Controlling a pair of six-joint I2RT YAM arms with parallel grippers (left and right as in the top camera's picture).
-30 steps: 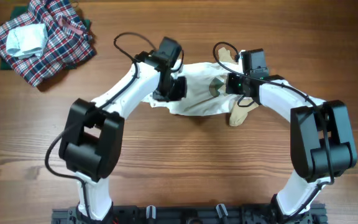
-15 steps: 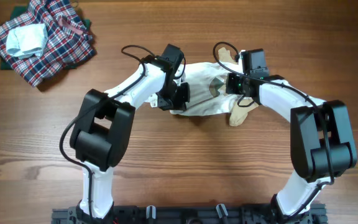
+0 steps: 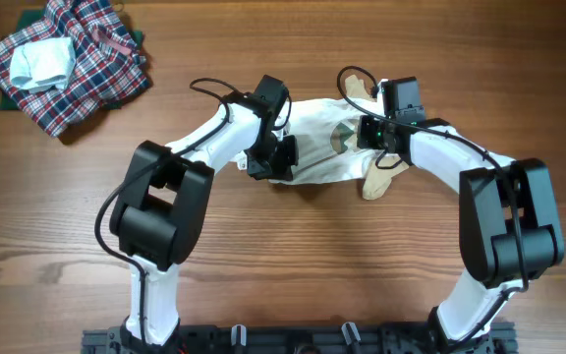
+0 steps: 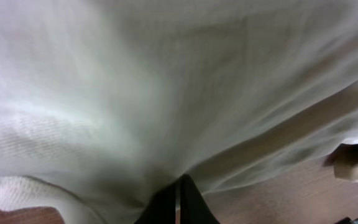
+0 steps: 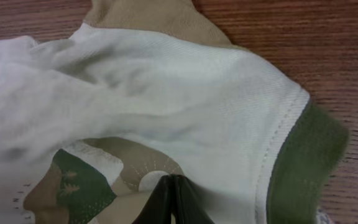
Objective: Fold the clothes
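The robot's right gripper pinches the bunched cloth by the print, so it should take the garment's edge point(image 3: 362, 99) near the far tan sleeve and pull the garment flat.
The clothes, a small white garment point(image 3: 314, 147) with tan sleeves and a round green-tan print, lie bunched at the table's middle back between my two arms. My left gripper point(image 3: 279, 157) is at its left side, shut on a pinch of white cloth; in the left wrist view the white fabric point(image 4: 166, 93) fills the frame above the closed fingertips point(image 4: 179, 202). My right gripper point(image 3: 364, 134) is at the garment's right side, shut on the cloth by the print. The right wrist view shows the closed fingertips point(image 5: 171, 199), the print point(image 5: 86, 180), a tan sleeve point(image 5: 148, 15) and a green cuff point(image 5: 306, 162).
A red-blue-white plaid heap point(image 3: 86, 74) lies at the back left with a pale blue-white folded piece point(image 3: 42, 61) on top. A tan sleeve point(image 3: 379, 179) sticks out below my right arm. Bare wooden table point(image 3: 293, 256) lies toward the front.
My left gripper moved a little toward the front and down onto the garment, whose left edge stayed in place. The right arm has not moved.
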